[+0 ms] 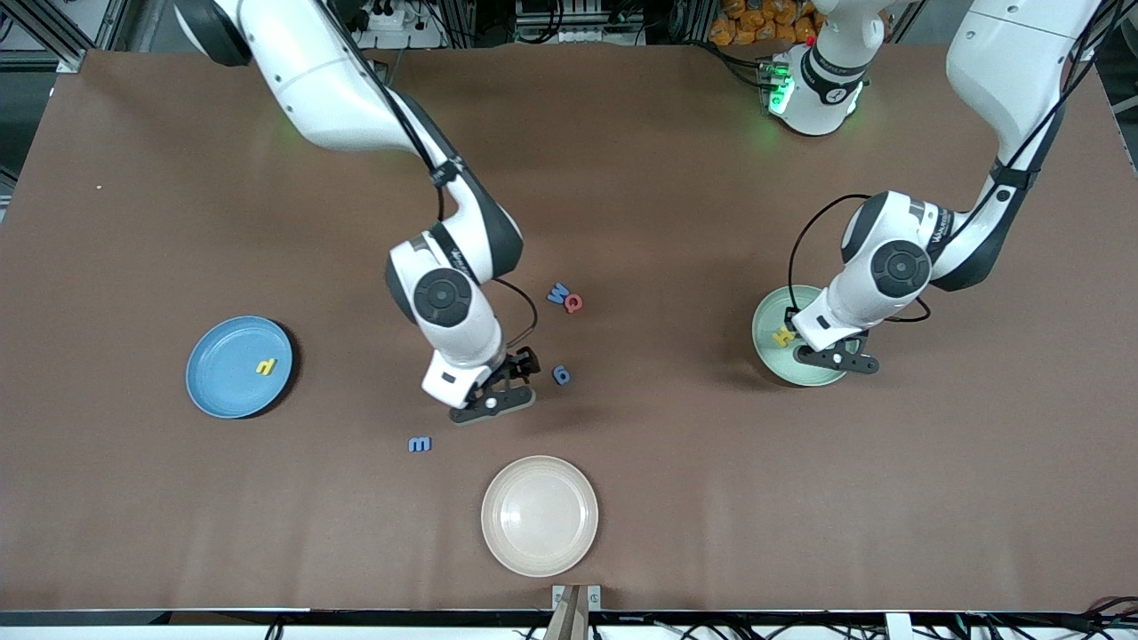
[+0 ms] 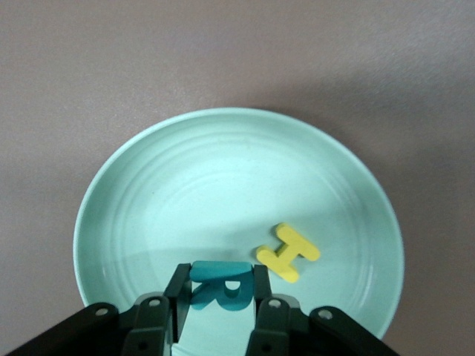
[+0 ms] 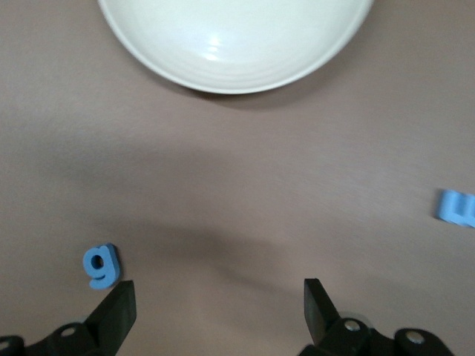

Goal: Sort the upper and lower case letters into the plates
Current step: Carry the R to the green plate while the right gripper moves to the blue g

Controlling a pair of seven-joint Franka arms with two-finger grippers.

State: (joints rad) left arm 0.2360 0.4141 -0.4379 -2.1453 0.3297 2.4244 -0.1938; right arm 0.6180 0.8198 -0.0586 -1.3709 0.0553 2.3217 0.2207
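Observation:
The blue g [image 1: 560, 375] [image 3: 102, 267] is a lower case letter that still lies on the table, so next I close my right gripper on its sides.
The pale mint green plate [image 1: 802, 374] [image 2: 223, 178] lies toward the left arm's end of the table, with a yellow H [image 1: 783, 336] [image 2: 289, 253] flat in it. My left gripper [image 1: 836, 357] [image 2: 220, 289] hangs over this plate, shut on a teal R [image 2: 221, 285]. The sky blue plate [image 1: 222, 391] lies toward the right arm's end and holds a yellow n [image 1: 266, 365]. My right gripper [image 1: 494, 402] [image 3: 219, 297] is open and empty over bare table, beside a blue g [image 1: 561, 374] [image 3: 102, 265]. A blue m [image 1: 420, 444] [image 3: 454, 207] lies nearer the front camera.
A blue W [image 1: 557, 293] and a red letter [image 1: 574, 304] touch each other mid-table, farther from the front camera than the g. An empty cream-white plate [image 1: 540, 514] [image 3: 237, 44] sits near the table's front edge.

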